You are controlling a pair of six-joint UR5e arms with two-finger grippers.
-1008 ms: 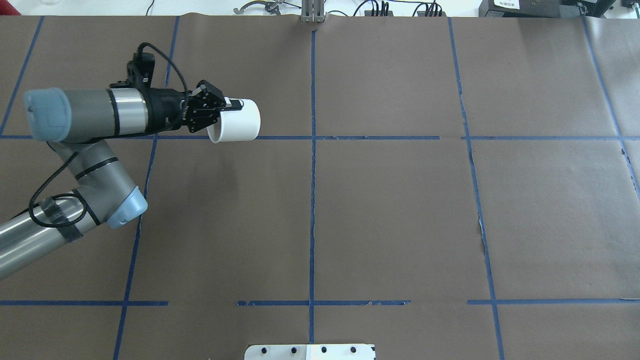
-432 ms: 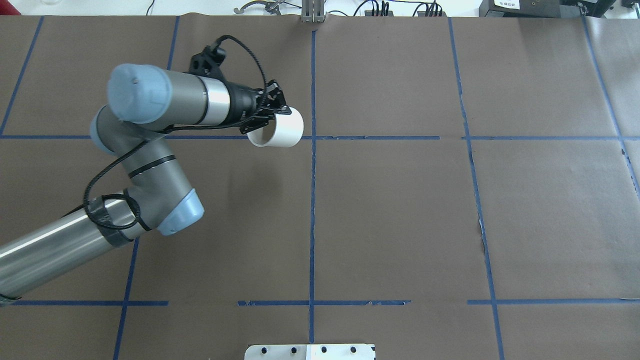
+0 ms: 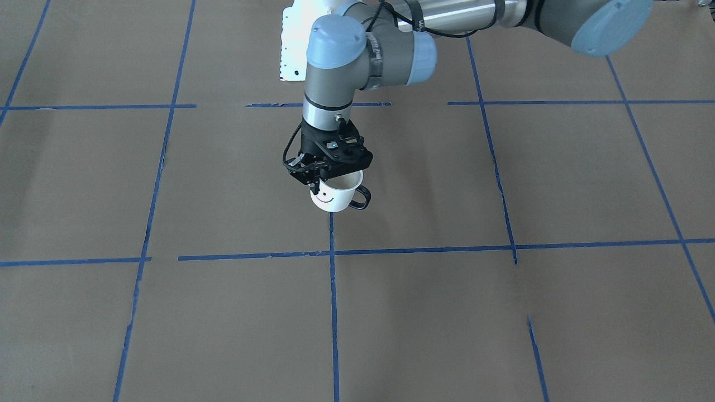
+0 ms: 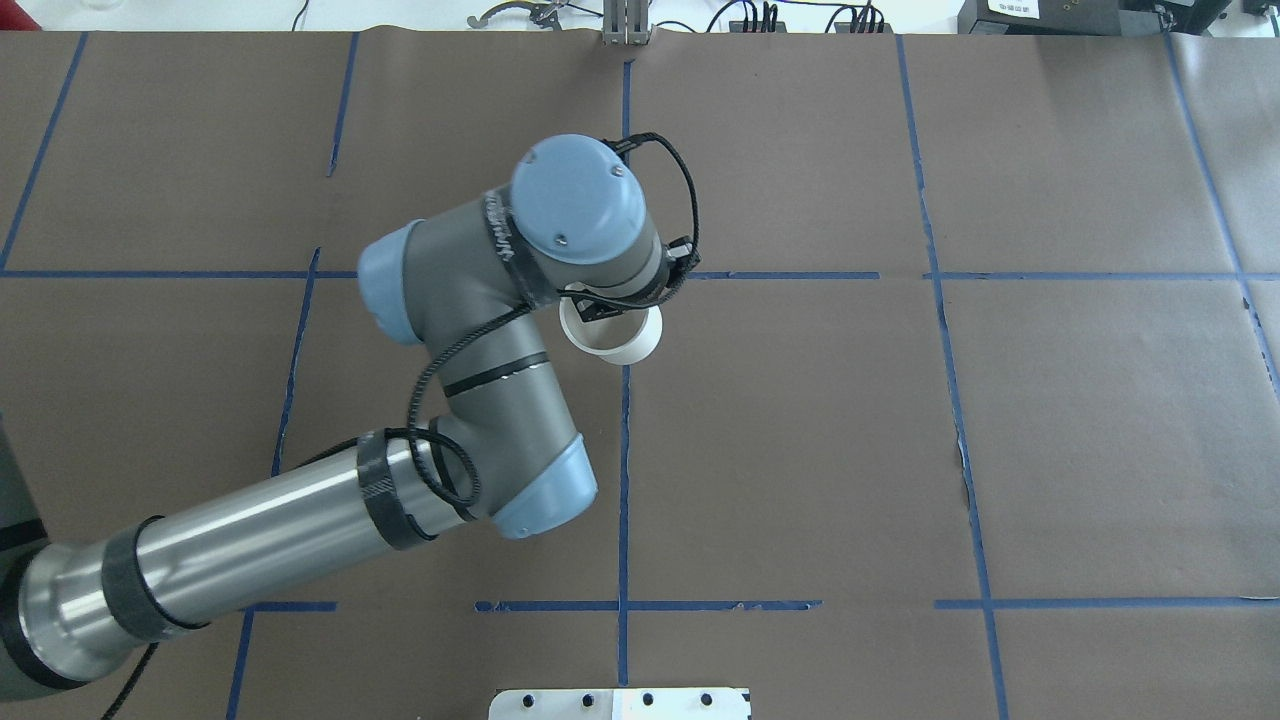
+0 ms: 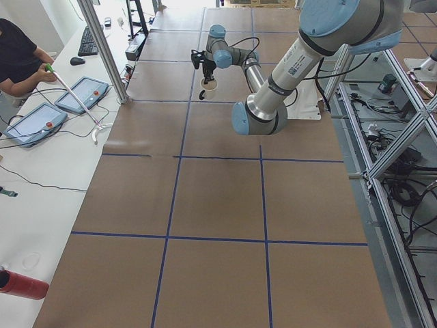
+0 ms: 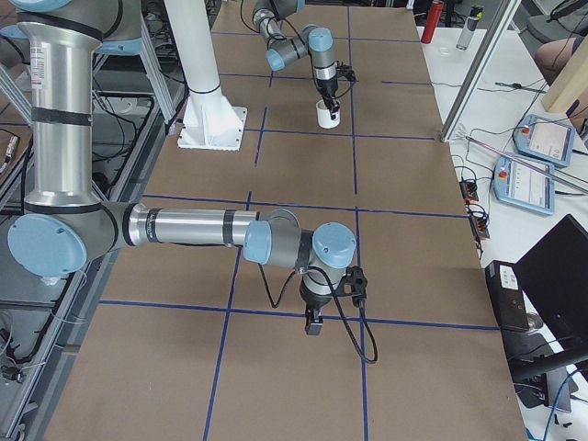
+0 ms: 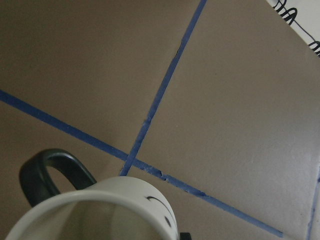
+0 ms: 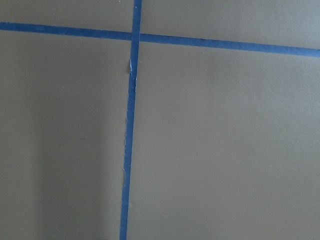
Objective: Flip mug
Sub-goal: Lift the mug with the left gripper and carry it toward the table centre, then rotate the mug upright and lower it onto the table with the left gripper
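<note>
My left gripper is holding the white mug and will let go of it on the blue tape line [image 3: 332,195] between the tape crossing and the base plate.
The white mug [image 3: 333,197] with a black smiley face and a black loop handle [image 3: 361,198] hangs upright, mouth up, close over the brown table near a tape crossing. My left gripper [image 3: 320,183] points straight down and is shut on the mug's rim. In the overhead view the wrist hides most of the gripper, and the mug [image 4: 620,337] shows below it. The left wrist view shows the mug's open mouth [image 7: 100,212] and handle [image 7: 47,172]. My right gripper [image 6: 313,323] shows only in the exterior right view, low over the table; I cannot tell whether it is open or shut.
Brown paper with blue tape grid lines [image 4: 623,450] covers the table. The white base plate [image 3: 290,50] of the robot stands at the table's edge. An operator [image 5: 17,58] sits beyond the far side, with control tablets [image 5: 31,121] on a side bench.
My left arm has swung right toward the table's centre line. The wrist has turned from level to pointing down, and the mug has gone from lying sideways to mouth up.
</note>
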